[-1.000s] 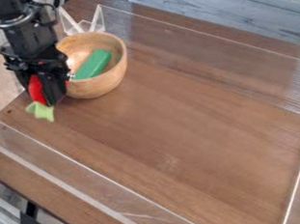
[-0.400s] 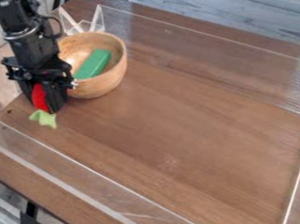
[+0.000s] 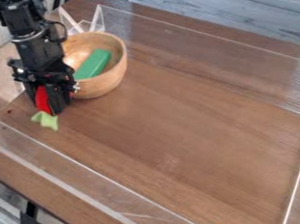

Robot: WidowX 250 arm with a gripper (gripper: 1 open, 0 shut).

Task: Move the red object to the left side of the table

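Observation:
The robot's gripper should release the red object on the brown tabletop (image 3: 56, 101) next to the wooden bowl.
The red object (image 3: 41, 99), a small soft toy fruit with a light-green leafy tuft hanging below it, sits between the black fingers of my gripper (image 3: 46, 102). The gripper is shut on it and points straight down at the left side of the table (image 3: 180, 121), a dark brown wood-grain top. The tuft reaches the tabletop or hangs just above it; I cannot tell which. Most of the red body is hidden by the fingers.
A wooden bowl (image 3: 112, 73) holding an elongated green object (image 3: 93, 62) stands right beside the gripper, to its right. A low clear plastic rim (image 3: 66, 163) edges the table. Brown tabletop stretches to the right and toward the front.
The gripper has sunk slightly toward the table with the red object in it. The bowl has not moved.

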